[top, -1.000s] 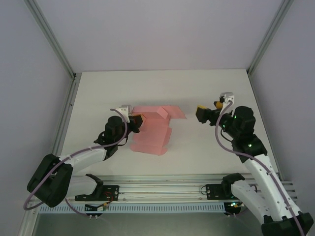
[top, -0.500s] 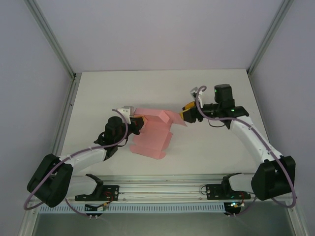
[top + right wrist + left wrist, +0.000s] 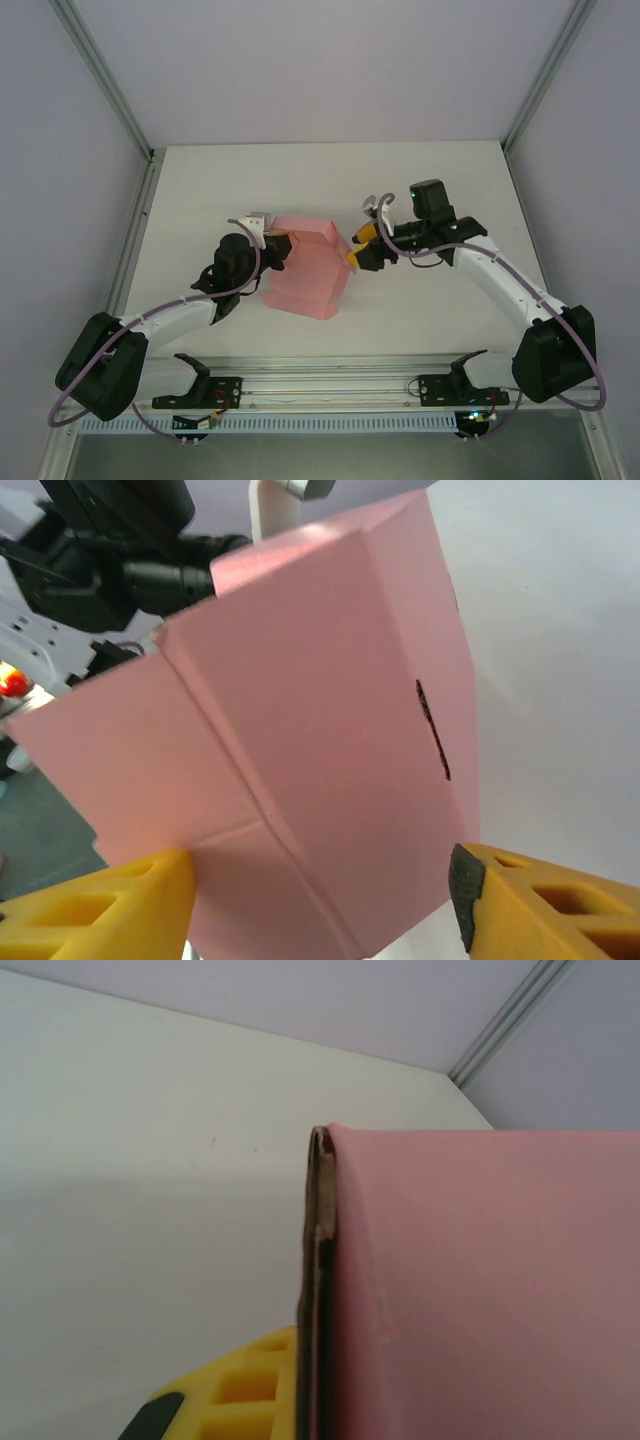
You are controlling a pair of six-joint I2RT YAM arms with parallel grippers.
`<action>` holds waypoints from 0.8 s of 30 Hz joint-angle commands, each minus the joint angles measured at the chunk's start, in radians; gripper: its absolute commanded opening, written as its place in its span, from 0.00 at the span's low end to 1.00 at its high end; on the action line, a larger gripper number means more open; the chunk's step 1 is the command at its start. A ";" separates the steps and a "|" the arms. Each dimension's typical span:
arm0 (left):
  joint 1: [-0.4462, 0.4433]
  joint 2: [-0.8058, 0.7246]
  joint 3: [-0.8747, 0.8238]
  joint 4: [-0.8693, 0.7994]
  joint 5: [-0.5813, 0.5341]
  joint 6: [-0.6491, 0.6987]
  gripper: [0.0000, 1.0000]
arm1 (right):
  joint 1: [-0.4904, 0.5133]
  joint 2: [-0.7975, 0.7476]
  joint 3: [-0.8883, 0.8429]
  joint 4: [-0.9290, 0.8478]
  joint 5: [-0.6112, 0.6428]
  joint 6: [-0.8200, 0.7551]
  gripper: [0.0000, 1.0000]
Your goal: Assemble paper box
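My left gripper is holding the paper box crooked, so next I turn it square before my right gripper takes the side panel (image 3: 342,242) near the box's back corner.
The paper box (image 3: 305,272) is pale pink card, partly folded, lying left of the table's middle. My left gripper (image 3: 277,249) is shut on its left edge. In the left wrist view the card's doubled edge (image 3: 320,1260) stands upright against one yellow finger (image 3: 235,1390), and the pink panel (image 3: 480,1290) hides the other finger. My right gripper (image 3: 359,248) is at the box's right side, open. Its yellow fingers (image 3: 100,910) stand wide apart at either side of the creased pink panel (image 3: 320,710), which has a dark slot (image 3: 432,730).
The white table (image 3: 300,180) is walled by grey panels with metal posts (image 3: 100,80) at the back corners. An aluminium rail (image 3: 330,385) with the arm bases runs along the near edge. The left arm's black wrist (image 3: 110,560) rises behind the box in the right wrist view.
My right arm swung left from the table's right side up to the box's right edge. The box's right flap, flat before, has been pushed in. The left gripper kept its hold.
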 commanded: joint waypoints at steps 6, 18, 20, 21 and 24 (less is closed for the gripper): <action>0.005 0.009 0.039 0.009 0.041 -0.012 0.00 | 0.116 0.017 -0.005 0.172 0.280 0.062 0.70; 0.005 -0.017 0.021 -0.024 -0.180 -0.076 0.00 | 0.129 -0.049 -0.066 0.249 0.551 0.252 0.94; 0.005 -0.015 0.021 -0.012 -0.210 -0.087 0.00 | 0.129 -0.077 -0.085 0.259 0.648 0.362 1.00; 0.006 -0.015 0.020 -0.006 -0.225 -0.092 0.00 | 0.128 -0.093 -0.092 0.261 0.666 0.408 1.00; 0.006 -0.010 0.018 0.013 -0.272 -0.112 0.00 | 0.128 -0.150 -0.124 0.283 0.677 0.542 1.00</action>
